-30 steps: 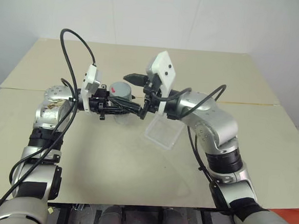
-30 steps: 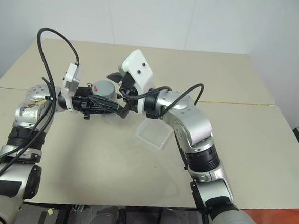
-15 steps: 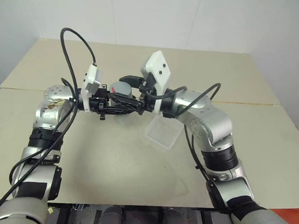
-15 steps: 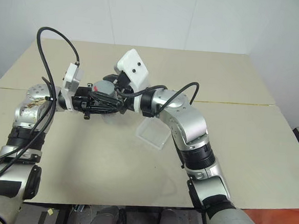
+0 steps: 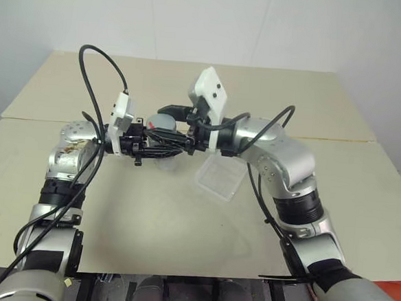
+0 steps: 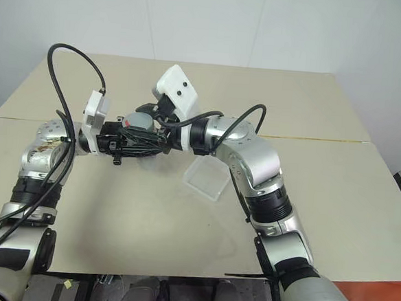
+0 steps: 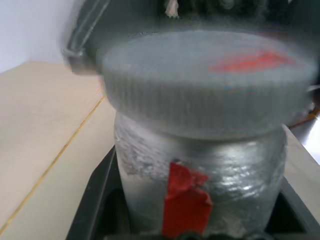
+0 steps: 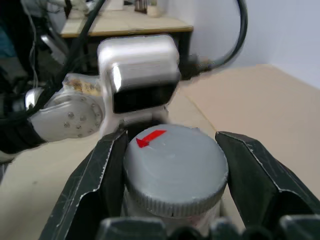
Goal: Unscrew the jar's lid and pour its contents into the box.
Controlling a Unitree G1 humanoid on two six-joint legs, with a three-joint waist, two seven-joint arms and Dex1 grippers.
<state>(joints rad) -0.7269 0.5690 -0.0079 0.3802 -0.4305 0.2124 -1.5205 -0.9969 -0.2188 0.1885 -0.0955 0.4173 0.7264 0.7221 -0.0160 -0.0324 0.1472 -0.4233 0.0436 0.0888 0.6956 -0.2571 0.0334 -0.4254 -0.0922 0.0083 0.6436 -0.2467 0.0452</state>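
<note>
Next, my right gripper sets the grey lid down on the table [image 5: 274, 183] next to the clear box, away from the jar.
My left gripper [image 5: 168, 147] holds the clear jar [image 7: 200, 165] above the table, shut on its body, with its black fingers [image 7: 95, 200] on both sides. The jar carries a red label patch. The grey lid [image 8: 175, 170] with a red mark sits on top of the jar. From the opposite side my right gripper [image 8: 170, 139] is shut on the lid, one finger at each side of the rim. The contents are hidden. The clear square box [image 5: 218, 178] lies on the table just right of the jar and below my right forearm.
The beige table [image 5: 148, 216] stretches wide around the box, with a seam line running across it behind the hands. A white wall stands behind the far edge. Black cables loop over both wrists.
My right gripper, open beside the lid a second ago, has slid over the lid and shut on it. The left gripper keeps its grip on the jar and has sunk slightly.
</note>
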